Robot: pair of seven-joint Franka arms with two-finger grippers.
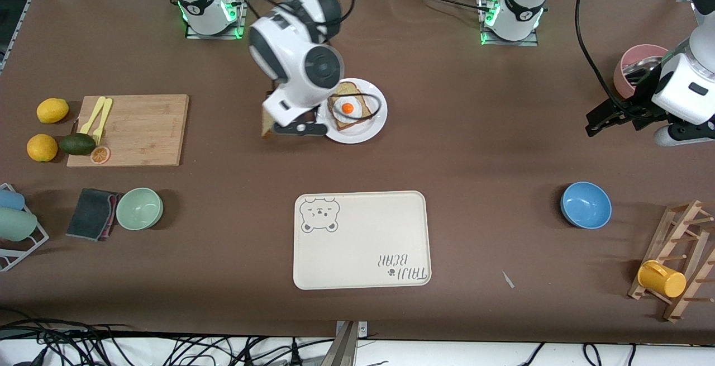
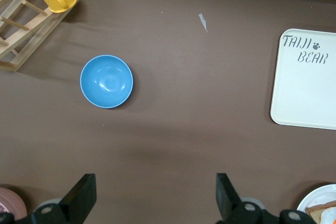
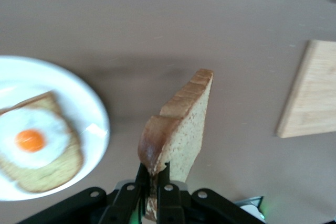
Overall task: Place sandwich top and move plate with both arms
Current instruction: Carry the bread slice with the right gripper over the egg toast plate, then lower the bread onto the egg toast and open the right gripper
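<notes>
The robot's right gripper needs to release the sandwich top over the fried egg on the white plate (image 1: 342, 111) (image 3: 43, 130). The sandwich top is held in the air beside the plate now.
My right gripper (image 1: 272, 127) (image 3: 154, 181) is shut on the sandwich top (image 1: 266, 123) (image 3: 181, 129), a speckled light-brown slice with a darker crust. It holds the slice on edge, low over the table beside the white plate (image 1: 358, 136) (image 3: 86, 103), toward the right arm's end. On the plate lies a bread slice with a fried egg (image 1: 349, 109) (image 3: 37, 150). My left gripper (image 1: 599, 120) (image 2: 155, 198) is open and empty, held above the table near the left arm's end. Only part of the plate, with some of the bread and egg (image 2: 315, 199), shows in the left wrist view.
A cream bear tray (image 1: 363, 240) lies nearer the front camera than the plate. A blue bowl (image 1: 585, 205), a pink bowl (image 1: 637, 61) and a wooden rack with a yellow cup (image 1: 662, 278) are toward the left arm's end. A cutting board (image 1: 134, 129) and a green bowl (image 1: 139, 208) are toward the right arm's end.
</notes>
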